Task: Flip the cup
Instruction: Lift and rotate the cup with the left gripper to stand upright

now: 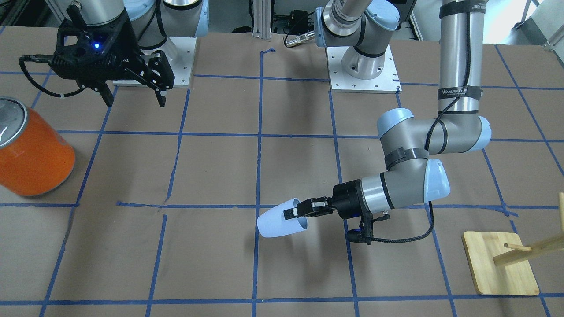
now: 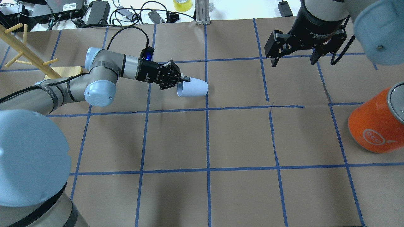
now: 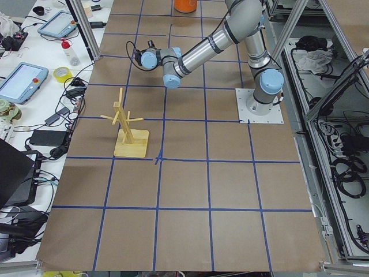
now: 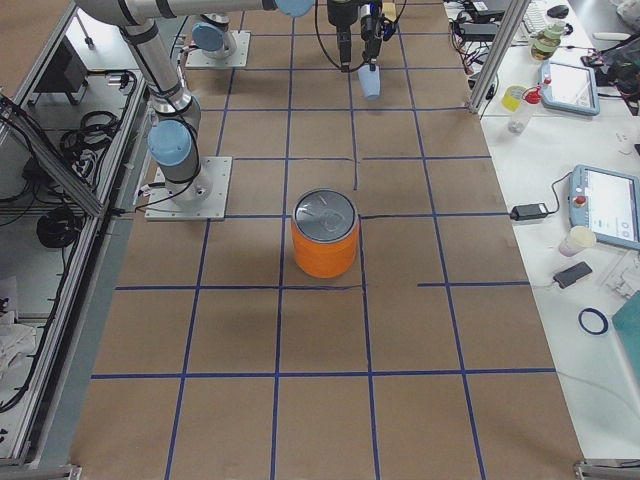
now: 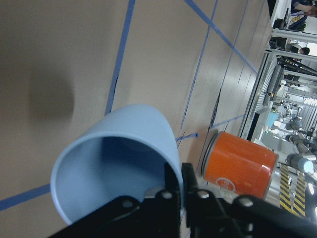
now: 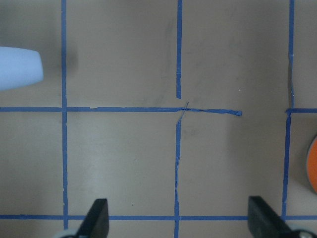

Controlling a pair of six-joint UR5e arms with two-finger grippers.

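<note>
I should use my left gripper to set the pale blue cup, held on its side above the table, down inside the blue tape square (image 1: 398,263) that is beside the wooden peg stand.
The pale blue cup (image 1: 278,219) is held on its side above the table, its open mouth toward my left gripper (image 1: 294,213) and its base pointing away. My left gripper is shut on the cup's rim, one finger inside and one outside. The overhead view shows the cup (image 2: 193,88) and the left gripper (image 2: 183,80) the same way. The left wrist view looks into the cup's mouth (image 5: 116,166), with the fingers (image 5: 181,186) pinching the wall. My right gripper (image 1: 132,99) hangs open and empty, high near its base; the overhead view shows the right gripper (image 2: 293,60) too.
A large orange can (image 1: 31,152) with a silver top stands on the table on my right side; it also shows in the overhead view (image 2: 377,124). A wooden peg stand (image 1: 502,264) sits on my left side, beyond the left arm's elbow. Blue tape lines grid the brown table.
</note>
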